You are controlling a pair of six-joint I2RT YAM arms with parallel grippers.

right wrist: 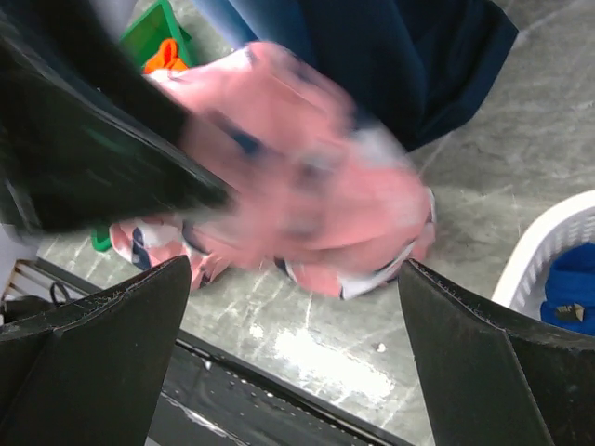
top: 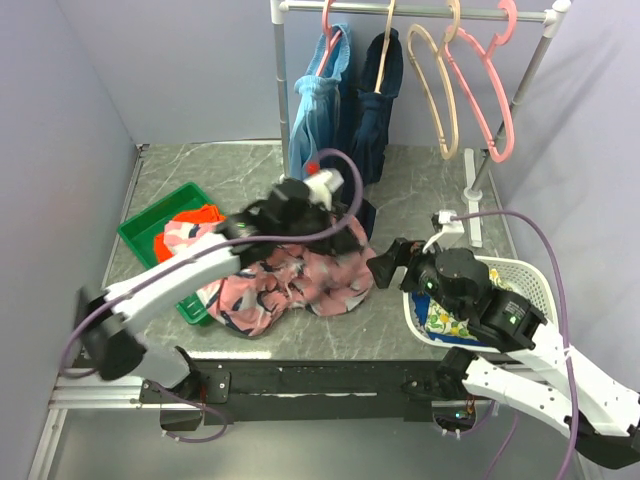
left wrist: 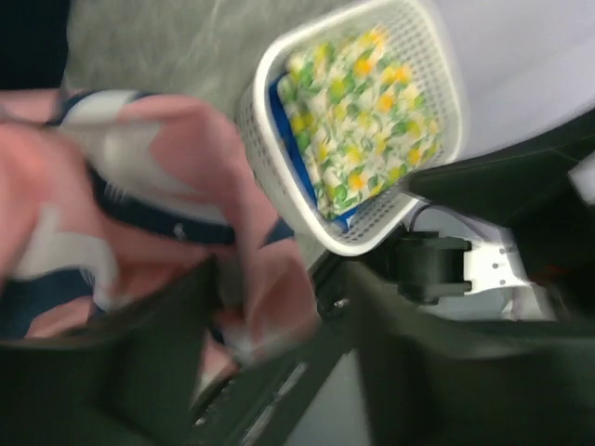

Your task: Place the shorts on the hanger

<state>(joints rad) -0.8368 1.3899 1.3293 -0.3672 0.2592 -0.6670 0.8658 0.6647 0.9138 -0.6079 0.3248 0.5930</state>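
Note:
The pink shorts' near edge (top: 328, 308) (right wrist: 340, 286) is on the side of the shorts toward my base. My right gripper goes there next and closes on it.
The pink shorts (top: 300, 280) with navy and white shapes lie heaped at the table's front centre. My left gripper (top: 345, 240) sits on top of the heap. In the left wrist view a fold of the shorts (left wrist: 167, 186) lies loose between the open jaws of the left gripper (left wrist: 279, 307); the picture is blurred. My right gripper (top: 385, 265) is open and empty just right of the shorts (right wrist: 325, 204), above bare table in the right wrist view (right wrist: 293, 353). The beige hanger (top: 440, 95) hangs empty on the rail at the back right.
A rail (top: 420, 12) holds a light-blue garment (top: 318, 100), a navy garment (top: 380, 110) and a pink hanger (top: 490, 100). A white basket (top: 520, 275) with lemon-print cloth (left wrist: 363, 111) stands front right. A green bin (top: 150, 225) stands left.

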